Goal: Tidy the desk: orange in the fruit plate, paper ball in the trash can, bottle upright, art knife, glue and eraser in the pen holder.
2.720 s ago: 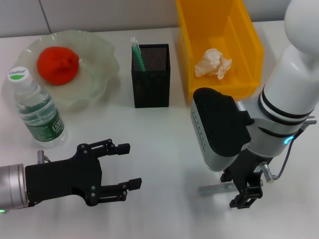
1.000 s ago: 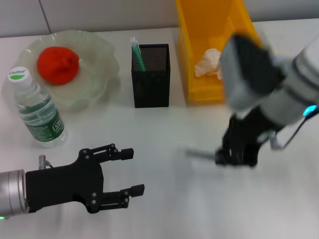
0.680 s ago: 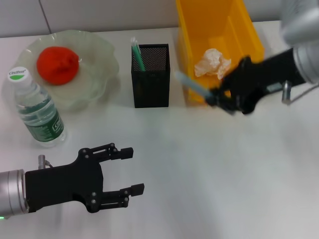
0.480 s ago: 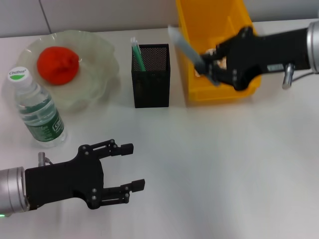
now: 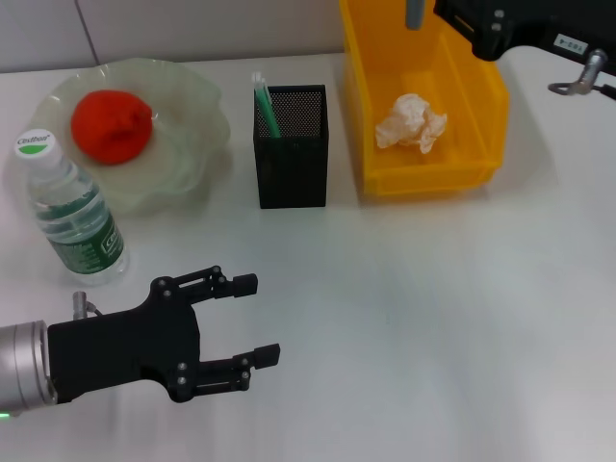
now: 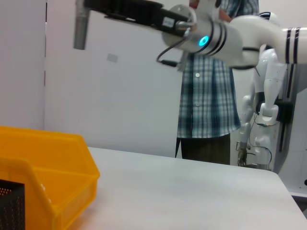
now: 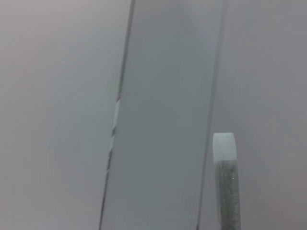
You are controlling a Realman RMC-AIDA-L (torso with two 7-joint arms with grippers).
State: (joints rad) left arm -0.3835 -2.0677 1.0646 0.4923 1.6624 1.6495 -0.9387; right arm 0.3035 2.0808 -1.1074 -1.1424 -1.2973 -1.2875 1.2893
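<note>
Next, my right gripper releases the grey glue stick, now high over the trash can, in the black pen holder (image 5: pixel 267 125) next to the green art knife.
My right gripper (image 5: pixel 450 12) is raised at the top edge of the head view, above the yellow trash can (image 5: pixel 481 91), shut on the grey glue stick (image 5: pixel 414 12). The glue stick hangs high over the bin in the left wrist view and shows against the wall in the right wrist view (image 7: pixel 225 184). The paper ball (image 5: pixel 412 122) lies in the trash can. The orange (image 5: pixel 112 125) sits in the fruit plate (image 5: pixel 188 154). The bottle (image 5: pixel 69 212) stands upright. A green art knife (image 5: pixel 265 104) stands in the black pen holder (image 5: pixel 292 159). The eraser is out of view. My left gripper (image 5: pixel 258 320) hovers open at the front left.
The white desk (image 5: pixel 433 318) stretches in front of the pen holder and bin. A person in a checked shirt (image 6: pixel 208 96) and another robot (image 6: pixel 268 96) stand beyond the desk's far edge in the left wrist view.
My right gripper lifted the glue stick off the desk at the front right, swung it up and back, and now holds it above the yellow bin. The left gripper barely moved.
</note>
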